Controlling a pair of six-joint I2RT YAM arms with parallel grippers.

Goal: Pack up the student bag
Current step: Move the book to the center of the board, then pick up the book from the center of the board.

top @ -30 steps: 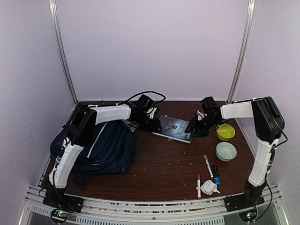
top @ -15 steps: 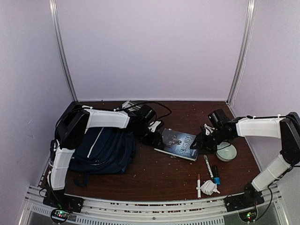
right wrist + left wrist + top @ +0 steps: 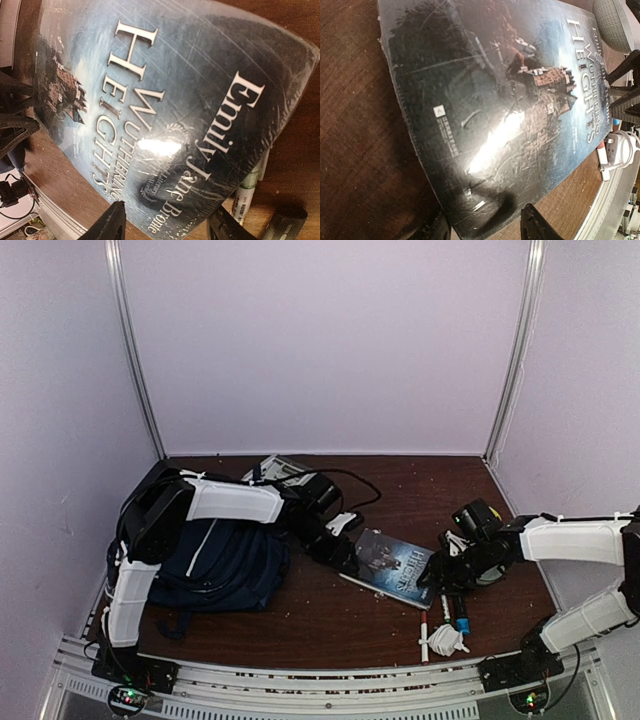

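Note:
My right gripper is going to grab the book by the middle of its short edge (image 3: 431, 580) (image 3: 257, 161), beside the author's name.
The navy student bag (image 3: 225, 562) lies at the table's left, under my left arm. A glossy paperback, "Wuthering Heights" (image 3: 392, 571), lies flat right of centre. My left gripper (image 3: 343, 556) is at the book's left end. It is open, and its dark fingers (image 3: 535, 226) straddle a corner of the book (image 3: 495, 100). My right gripper (image 3: 441, 577) is at the right end. It is open too, with its fingertips (image 3: 112, 224) on either side of the cover's near edge (image 3: 165, 100).
A green-banded marker (image 3: 250, 186) and a dark marker (image 3: 288, 220) lie just beside the book. A red-tipped pen (image 3: 424, 634) and a crumpled white item (image 3: 448, 640) lie near the front edge. A pale bowl (image 3: 616, 21) is to the right of the book. Books (image 3: 277, 468) lie behind the bag.
Both arms have swung from the back of the table toward the front. The book has slid with them, forward and right, ending next to the markers. My right arm now hides the bowls.

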